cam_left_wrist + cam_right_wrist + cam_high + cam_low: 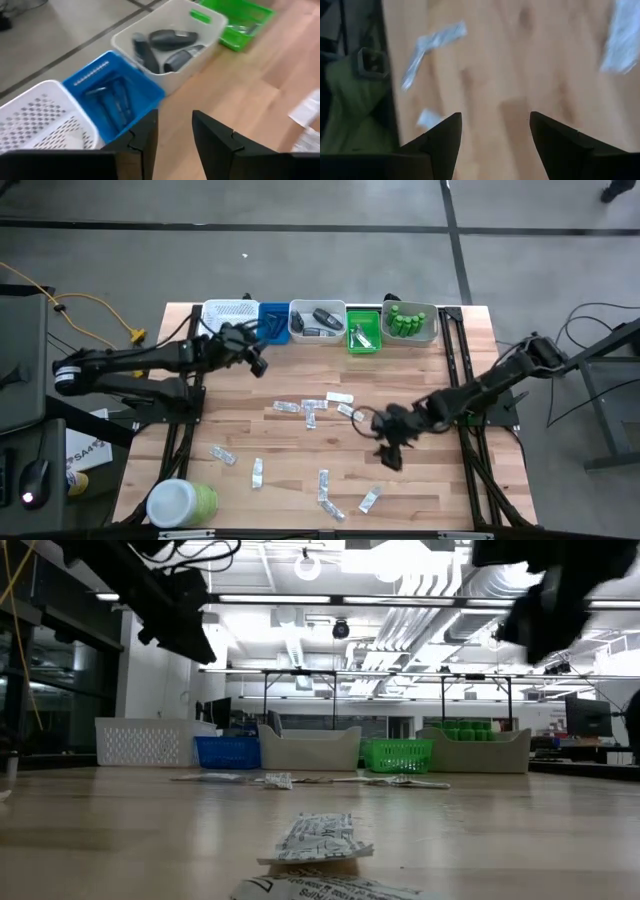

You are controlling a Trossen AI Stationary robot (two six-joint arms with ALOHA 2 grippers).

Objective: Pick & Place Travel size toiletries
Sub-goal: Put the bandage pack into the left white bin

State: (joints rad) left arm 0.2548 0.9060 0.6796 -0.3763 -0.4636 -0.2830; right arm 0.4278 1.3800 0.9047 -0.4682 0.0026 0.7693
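The lone sachet [375, 491] is beside the touching sachets at the table's near edge. My right gripper takes hold of it next.
Several white paper sachets [310, 408] with dark print lie flat and scattered on the wooden table; two sachets [318, 838] lie close in the low view. Dark grey oval pieces [167, 42] lie in a pale tray, thin razors [112, 102] in the blue tray, and green bottles [405, 320] in the tray at the far right. My left gripper [175, 132] hangs open and empty over the table just near of the blue tray [272, 322]. My right gripper [495, 132] is open and empty above bare wood right of the table's middle [390, 448], with sachets [432, 42] around it.
Five trays stand in a row along the far edge: white basket [228, 312], blue, pale, green [363, 335], pale. A big green jar with a white lid [180, 502] lies at the near left corner. Both grippers [180, 620] [545, 600] are raised above the table.
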